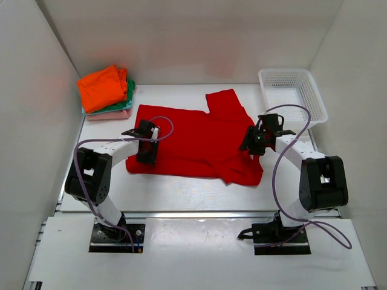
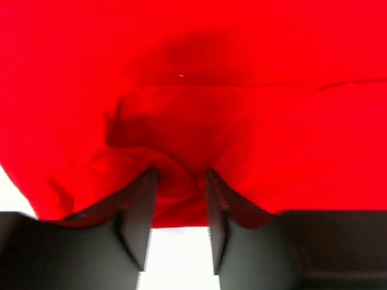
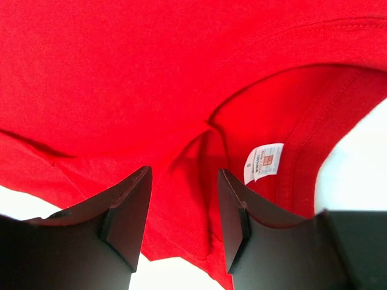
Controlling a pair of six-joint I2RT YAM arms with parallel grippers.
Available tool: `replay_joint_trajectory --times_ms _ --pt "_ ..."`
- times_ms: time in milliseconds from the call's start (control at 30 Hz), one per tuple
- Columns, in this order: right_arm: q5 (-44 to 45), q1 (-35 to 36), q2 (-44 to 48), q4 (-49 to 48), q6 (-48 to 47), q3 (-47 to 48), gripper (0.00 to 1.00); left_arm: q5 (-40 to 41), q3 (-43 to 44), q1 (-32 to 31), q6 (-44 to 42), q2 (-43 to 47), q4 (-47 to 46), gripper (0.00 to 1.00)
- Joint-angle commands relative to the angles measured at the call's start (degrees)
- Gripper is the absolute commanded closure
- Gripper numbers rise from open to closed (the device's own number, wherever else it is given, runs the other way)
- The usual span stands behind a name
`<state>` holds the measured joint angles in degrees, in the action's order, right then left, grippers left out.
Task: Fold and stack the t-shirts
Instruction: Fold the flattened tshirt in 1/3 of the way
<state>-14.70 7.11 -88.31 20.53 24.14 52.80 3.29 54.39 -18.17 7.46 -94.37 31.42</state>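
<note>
My left fingers straddle a fold beside the red t-shirt's near corner; they should shift to grip the t-shirt's corner itself [image 1: 130, 170].
A bright red t-shirt [image 1: 193, 136] lies spread flat across the middle of the table, one sleeve pointing to the back. My left gripper [image 1: 147, 147] stands on its left edge; in the left wrist view the gripper [image 2: 179, 175] is open, its fingertips pressed into the red t-shirt [image 2: 242, 90] with a raised fold between them. My right gripper [image 1: 257, 141] hovers over the shirt's right side. In the right wrist view it [image 3: 184, 175] is open over the red cloth [image 3: 121, 72] beside the collar and its white label [image 3: 263, 162]. Folded orange [image 1: 103, 87], green [image 1: 129, 90] and pale pink [image 1: 110, 115] t-shirts are stacked at the back left.
A white mesh basket [image 1: 293, 93] stands at the back right, just behind the right arm. White walls close in the table on the left, back and right. Purple cables loop over both arms.
</note>
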Motion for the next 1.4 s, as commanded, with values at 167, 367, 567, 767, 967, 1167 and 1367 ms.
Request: replay_joint_trajectory --times_ms 167,367,567,767,967,1167,1367 --pt "-6.03 3.25 2.18 -4.09 -1.90 -1.20 0.53 2.25 2.12 0.68 -1.57 1.37 5.31 0.96" --pt "-8.41 9.92 -0.72 -4.89 -1.82 -1.82 0.53 3.74 5.54 1.38 -7.37 2.70 10.58 1.00" --pt "-11.05 13.36 -2.12 -6.73 -2.87 -2.08 0.62 3.31 7.04 2.44 -13.61 3.75 12.17 0.94" --pt "-9.83 13.45 -4.14 -5.42 -3.40 -3.66 0.72 4.97 7.83 2.18 -17.13 3.49 13.31 0.83" --pt "-4.90 14.42 -9.06 -0.07 -5.33 -1.30 0.87 7.25 7.92 2.27 -17.75 2.26 13.93 0.83" --pt "2.03 14.42 -12.06 5.56 -6.83 0.82 1.00 7.52 7.66 2.88 -18.36 2.70 13.93 0.75" --pt "4.76 11.17 -11.80 8.90 -10.16 2.31 1.00 8.75 7.22 2.26 -18.98 2.79 14.02 0.95"
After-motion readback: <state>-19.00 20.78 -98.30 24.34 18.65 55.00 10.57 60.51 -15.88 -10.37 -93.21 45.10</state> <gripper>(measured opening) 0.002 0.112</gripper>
